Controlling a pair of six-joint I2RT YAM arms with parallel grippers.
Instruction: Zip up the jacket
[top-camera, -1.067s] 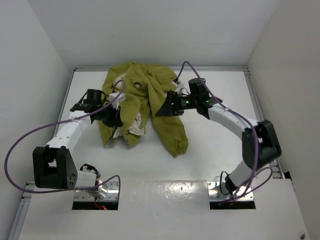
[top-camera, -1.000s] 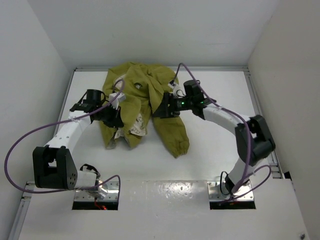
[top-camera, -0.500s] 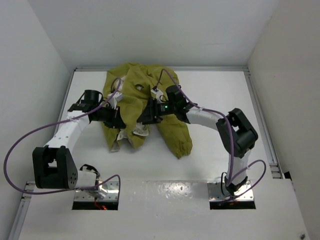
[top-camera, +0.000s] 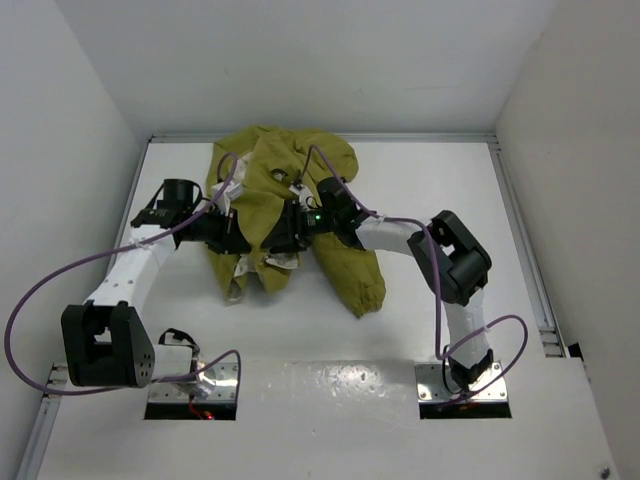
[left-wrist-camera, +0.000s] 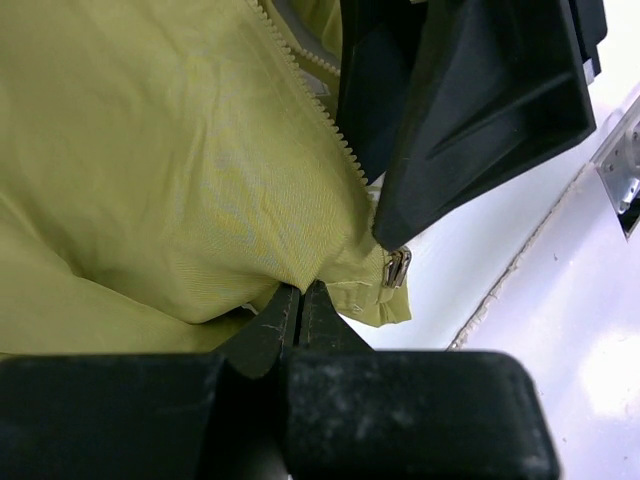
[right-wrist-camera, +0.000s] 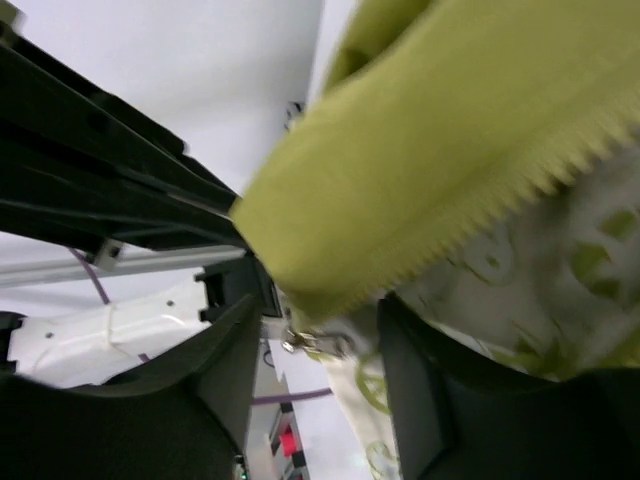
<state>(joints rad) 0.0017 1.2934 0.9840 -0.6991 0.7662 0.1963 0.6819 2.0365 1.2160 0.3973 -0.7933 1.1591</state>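
My left gripper pinches cloth away from the zipper teeth, so my right gripper will hold the jacket's edge while my left gripper takes the zipper teeth's lower end (left-wrist-camera: 361, 176).
The olive-yellow jacket (top-camera: 275, 190) lies crumpled at the back middle of the table, open at the front, with cream printed lining (right-wrist-camera: 520, 270) showing. My left gripper (top-camera: 232, 236) is shut on the jacket's lower front edge (left-wrist-camera: 300, 290), just left of the metal zipper pull (left-wrist-camera: 397, 268). My right gripper (top-camera: 283, 236) is open. Its fingers (right-wrist-camera: 225, 350) stand on either side of the zipper pull (right-wrist-camera: 315, 343), below a row of zipper teeth (right-wrist-camera: 500, 195), closing on it. The right gripper's black fingers (left-wrist-camera: 480, 90) show close above the pull in the left wrist view.
One jacket sleeve with an elastic cuff (top-camera: 366, 297) trails toward the front right of the jacket. White walls close in the table on three sides. The right arm (top-camera: 450, 250) reaches across the middle, its purple cable (top-camera: 330, 165) looping over the jacket.
My right gripper has swept left across the jacket and now sits right next to my left gripper at the zipper end. The left gripper has kept its hold and barely moved.
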